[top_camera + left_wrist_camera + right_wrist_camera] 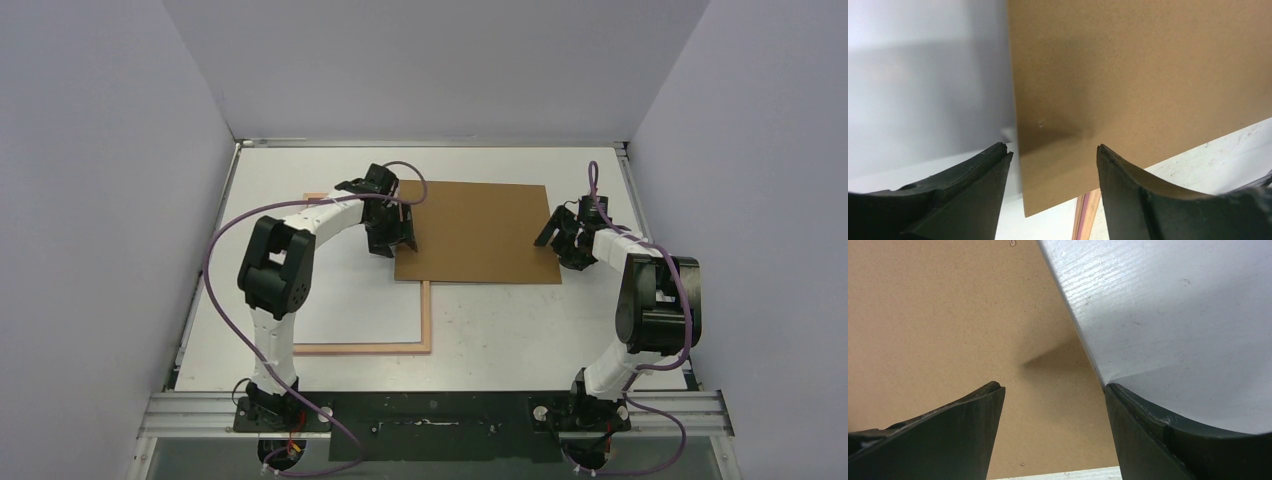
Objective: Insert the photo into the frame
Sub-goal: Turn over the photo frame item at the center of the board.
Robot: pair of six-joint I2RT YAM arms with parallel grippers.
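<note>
Next, I move my right gripper to the middle of the backing board's near long edge (475, 282) and close it there, so the brown backing board can be lifted.
The frame (426, 318) lies back up on the left half of the table, showing thin tan wood edges. The area inside it is plain white (350, 310); I cannot tell whether that is the photo's back, and no printed picture shows anywhere. A brown cardboard backing board (480, 232) lies over the frame's far right corner. My left gripper (388, 238) is open over the board's left edge, whose corner (1058, 170) shows between its fingers, with a frame edge (1087, 215) below. My right gripper (563, 245) is open over the board's right edge (1048, 340).
The white table (500, 320) is walled by grey panels on three sides. A metal rail (430, 410) carries the arm bases at the near edge. Purple cables loop from both arms.
</note>
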